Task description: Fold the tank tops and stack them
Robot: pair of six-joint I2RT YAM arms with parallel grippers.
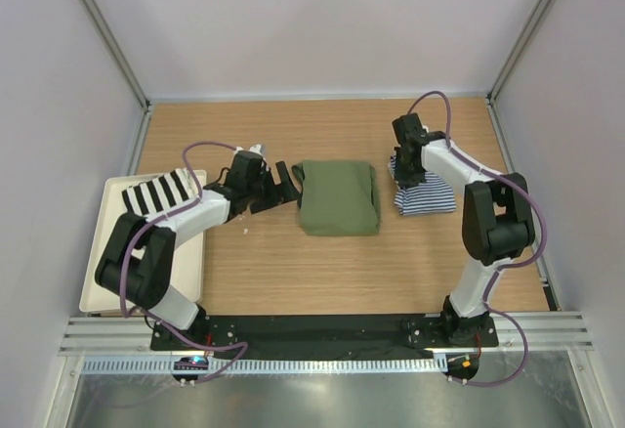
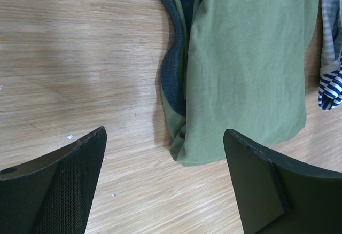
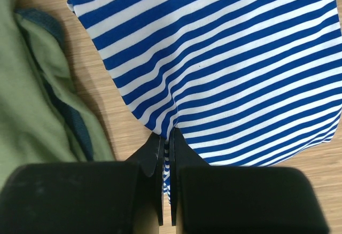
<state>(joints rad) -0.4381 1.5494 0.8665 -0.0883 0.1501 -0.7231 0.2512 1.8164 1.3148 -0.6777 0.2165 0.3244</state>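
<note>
Next, my right gripper carries the striped tank top to the left before letting go, so that it lands on the middle of the folded olive green tank top (image 1: 342, 190).
The olive green tank top (image 1: 338, 196) lies folded in a rectangle at the table's middle, and its navy trim shows along the left edge in the left wrist view (image 2: 246, 63). My left gripper (image 1: 291, 186) hovers just left of it, open and holding nothing (image 2: 164, 132). The navy-and-white striped tank top (image 1: 427, 196) lies folded flat to the right of the olive one, gathered only at the grip. My right gripper (image 1: 403, 166) is shut on a pinch of the striped cloth (image 3: 230, 68), which runs up between the jaws (image 3: 166, 138). A strip of bare wood separates the two tops; olive tank top (image 3: 26, 111).
A white tray (image 1: 98, 291) sits at the left edge of the table with a black-and-white striped cloth (image 1: 156, 192) on its far end. Grey walls close in the table on the left, right and back.
</note>
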